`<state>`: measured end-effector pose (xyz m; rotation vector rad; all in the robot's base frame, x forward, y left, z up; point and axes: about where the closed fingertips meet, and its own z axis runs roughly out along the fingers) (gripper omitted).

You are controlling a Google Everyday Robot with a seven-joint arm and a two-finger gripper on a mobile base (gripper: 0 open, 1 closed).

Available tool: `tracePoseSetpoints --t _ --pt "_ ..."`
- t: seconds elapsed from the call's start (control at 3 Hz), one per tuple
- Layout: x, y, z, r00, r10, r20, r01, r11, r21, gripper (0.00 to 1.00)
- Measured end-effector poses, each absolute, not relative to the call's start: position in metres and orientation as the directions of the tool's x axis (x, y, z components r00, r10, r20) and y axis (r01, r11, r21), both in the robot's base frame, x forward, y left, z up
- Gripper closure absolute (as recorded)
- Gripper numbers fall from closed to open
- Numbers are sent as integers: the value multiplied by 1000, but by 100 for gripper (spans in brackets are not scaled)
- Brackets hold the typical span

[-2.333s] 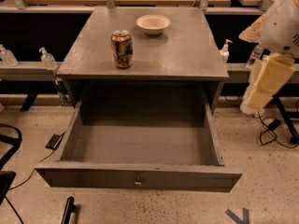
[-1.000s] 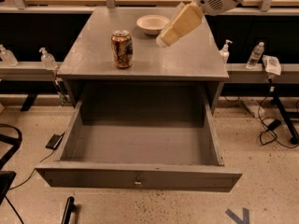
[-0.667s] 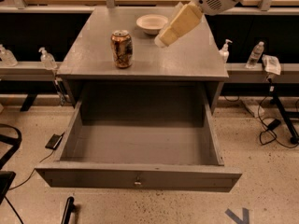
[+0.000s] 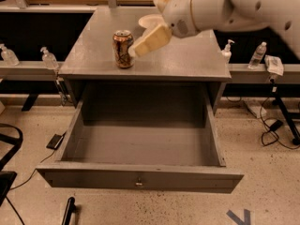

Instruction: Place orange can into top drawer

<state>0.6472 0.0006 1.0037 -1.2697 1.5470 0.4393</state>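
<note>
The robot's gripper needs to grasp the middle of the orange can (image 4: 123, 49), about halfway up the can's side, to lift it off the grey cabinet top.
The orange can (image 4: 123, 49) stands upright on the grey cabinet top (image 4: 187, 62), near its front left. The top drawer (image 4: 140, 146) is pulled fully open below, and its inside is bare. My gripper (image 4: 149, 40) reaches in from the upper right on a white arm and sits just right of the can, its cream tip close to the can's upper side. I cannot tell whether it touches the can.
A cream bowl (image 4: 149, 20) sits at the back of the cabinet top, partly hidden behind my arm. Spray and pump bottles (image 4: 48, 58) stand on side ledges left and right. Cables (image 4: 276, 125) lie on the floor at right. A dark chair edge (image 4: 7, 149) is at left.
My arm has swung left across the cabinet top, from beside the bowl to right next to the can. The can and the drawer have not moved.
</note>
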Motion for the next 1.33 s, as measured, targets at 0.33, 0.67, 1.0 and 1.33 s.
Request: tracePoseSetpoints --t 0.33,0.67,1.0,1.33 --pt "684 26 976 93 -308 -947 -849 472 -237 0" --pt "711 24 963 100 -211 -972 -795 570 -206 0" --pt "729 38 938 96 -233 -968 -787 577 -217 0" --pt "733 58 920 82 -253 -964 -809 549 -213 0"
